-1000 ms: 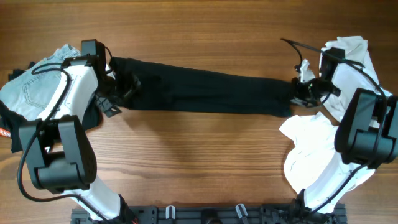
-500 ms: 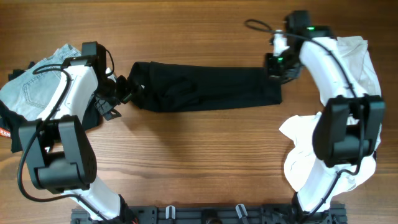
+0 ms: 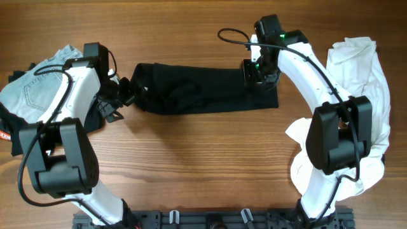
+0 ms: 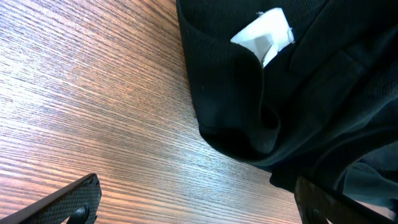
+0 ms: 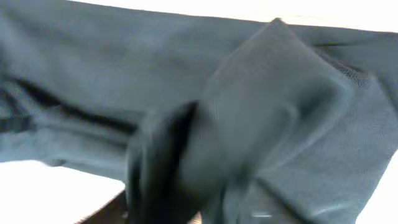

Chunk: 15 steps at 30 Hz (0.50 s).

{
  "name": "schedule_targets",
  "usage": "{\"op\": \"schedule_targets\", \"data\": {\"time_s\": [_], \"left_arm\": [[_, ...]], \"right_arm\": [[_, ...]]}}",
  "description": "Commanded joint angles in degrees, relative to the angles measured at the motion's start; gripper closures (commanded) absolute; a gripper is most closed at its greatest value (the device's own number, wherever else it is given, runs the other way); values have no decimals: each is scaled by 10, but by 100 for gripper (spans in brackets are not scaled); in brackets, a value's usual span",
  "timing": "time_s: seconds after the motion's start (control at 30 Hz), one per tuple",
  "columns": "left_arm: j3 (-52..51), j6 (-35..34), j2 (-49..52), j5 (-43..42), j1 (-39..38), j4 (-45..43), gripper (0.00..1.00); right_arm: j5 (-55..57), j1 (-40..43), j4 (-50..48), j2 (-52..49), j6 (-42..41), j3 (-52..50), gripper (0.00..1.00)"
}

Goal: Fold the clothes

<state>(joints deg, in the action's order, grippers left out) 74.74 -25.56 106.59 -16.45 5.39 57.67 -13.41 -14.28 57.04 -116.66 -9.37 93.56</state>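
Note:
The long black garment has an end (image 3: 144, 102) (image 4: 258, 134) nearest the light blue jeans. Next, my left gripper closes on that end and gathers the cloth there.
A long black garment (image 3: 197, 92) lies across the far half of the wooden table, its right end doubled back to the left. My left gripper (image 3: 124, 95) is at the garment's left end. In the left wrist view its jaws (image 4: 199, 202) stand wide open over bare wood, with the black cloth (image 4: 311, 93) and its white label (image 4: 264, 37) just ahead. My right gripper (image 3: 257, 75) hovers over the folded right end. In the right wrist view, blurred dark cloth (image 5: 280, 93) fills the frame and hides the fingers.
A pile of light blue jeans (image 3: 35, 86) lies at the left edge under my left arm. White clothes (image 3: 356, 95) are heaped along the right edge. Bare wood runs along the front of the table (image 3: 191, 165).
My right gripper has swept left and away, dragging the garment's right end with it, so the black garment is now much shorter. The left arm has barely moved.

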Motion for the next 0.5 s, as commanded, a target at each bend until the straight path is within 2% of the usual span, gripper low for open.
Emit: {"op": "schedule_targets", "data": {"time_s": [0.0,0.13,0.23,0.37,0.47], "left_arm": [[3,14,-8,-7,-2,-2,0],[3,14,-8,-7,-2,-2,0],[3,14,-8,-7,-2,-10,0],[3,42,-8,-7,-2,-73,0],[3,42,-8,-7,-2,-119,0]], "right_arm": [[-157,-5,-2,6,122,-4,25],[-54,-5,-5,6,48,-4,24],[62,-5,-6,6,-49,-4,24],[59,-5,-25,4,-88,-4,28],[44,-10,-42,-9,-88,-4,30]]}}
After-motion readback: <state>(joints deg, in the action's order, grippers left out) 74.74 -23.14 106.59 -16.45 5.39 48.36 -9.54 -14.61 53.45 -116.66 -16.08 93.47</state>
